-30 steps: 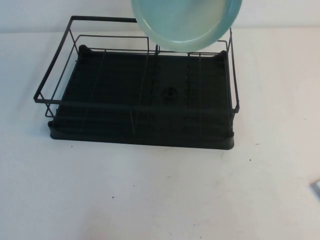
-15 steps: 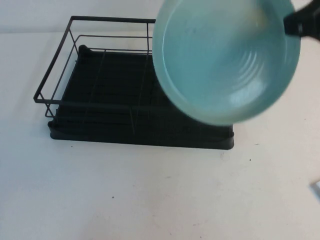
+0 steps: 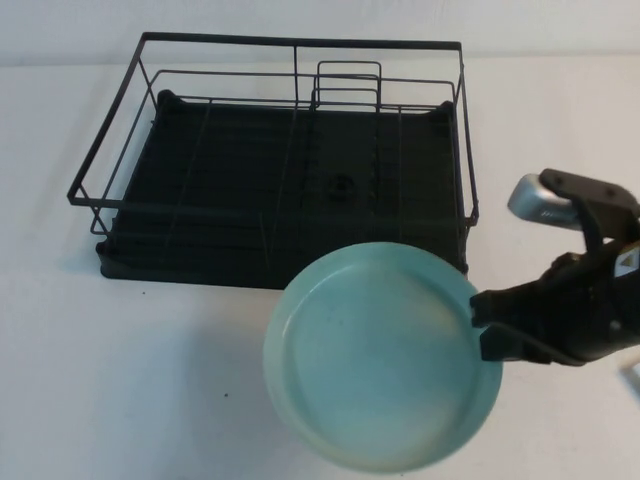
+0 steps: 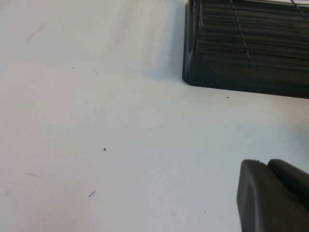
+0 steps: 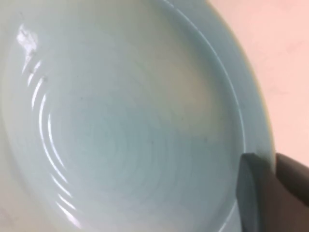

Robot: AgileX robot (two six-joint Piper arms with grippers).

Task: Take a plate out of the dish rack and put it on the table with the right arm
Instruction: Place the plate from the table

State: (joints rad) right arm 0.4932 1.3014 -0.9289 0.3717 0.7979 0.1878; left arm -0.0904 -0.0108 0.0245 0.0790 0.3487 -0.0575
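Next, my right gripper sets the mint-green plate down on the white table [image 3: 347, 364], right up against the front edge of the dish rack.
The mint-green plate [image 3: 380, 360] hangs face up over the white table [image 3: 120, 380], just in front of the dish rack's front right corner. I cannot tell whether it touches the table. My right gripper [image 3: 480, 325] is shut on the plate's right rim. In the right wrist view the plate [image 5: 120, 121] fills the picture, with the gripper [image 5: 263, 162] clamped on its rim. The black wire dish rack [image 3: 300, 44] stands empty at the back. My left gripper [image 4: 265, 166] is shut and empty, held well above the table, in front of the rack [image 4: 246, 53]. It is out of the high view.
A small upright wire divider [image 3: 348, 85] stands at the rack's back. A small grey object [image 3: 633, 375] pokes in at the right edge of the table. Bare table [image 4: 96, 121] lies in front of and left of the rack.
The plate has come down from above the rack's back right, toward me, to low over the table in front of the rack. The right arm has come into view holding it.
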